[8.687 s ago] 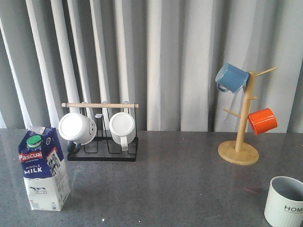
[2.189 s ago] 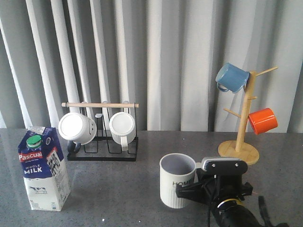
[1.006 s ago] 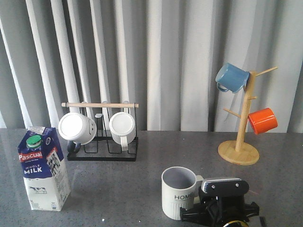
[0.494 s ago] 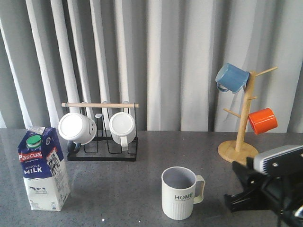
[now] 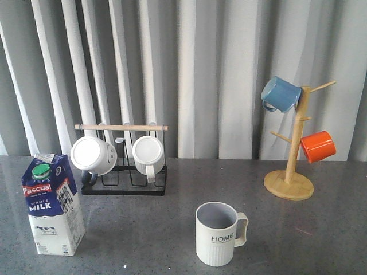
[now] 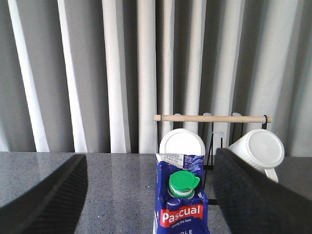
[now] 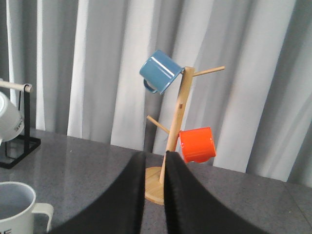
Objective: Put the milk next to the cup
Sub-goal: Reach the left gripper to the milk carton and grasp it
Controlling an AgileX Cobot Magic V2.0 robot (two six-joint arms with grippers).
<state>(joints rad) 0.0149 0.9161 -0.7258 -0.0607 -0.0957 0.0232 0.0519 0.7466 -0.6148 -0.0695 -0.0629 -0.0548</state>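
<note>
The robot's left gripper should close on the blue upper part [image 5: 49, 195] [image 6: 183, 223] of the milk, around the lettering under its green cap.
The milk [image 5: 51, 206], a white-and-blue Pascual carton with a green cap, stands upright at the table's front left. The ribbed cup [image 5: 218, 234] with "HOME" lettering stands upright at the front middle, handle to the right, far apart from the milk. Neither gripper shows in the front view. In the left wrist view my left gripper [image 6: 150, 160] is wide open, with the milk [image 6: 183, 209] ahead between the fingers [image 6: 46, 195], not touching it. In the right wrist view my right gripper [image 7: 155, 163] is partly open and empty, with the cup [image 7: 14, 207] off to one side.
A black rack [image 5: 123, 180] with a wooden bar holds two smooth white mugs [image 5: 92, 154] at the back left. A wooden mug tree [image 5: 289, 184] at the back right carries a blue mug [image 5: 280, 94] and an orange mug [image 5: 317, 146]. Grey curtains hang behind the table.
My right arm set the cup down at the front middle, let go of it, drew back to the right and has left the front view. The milk has not moved.
</note>
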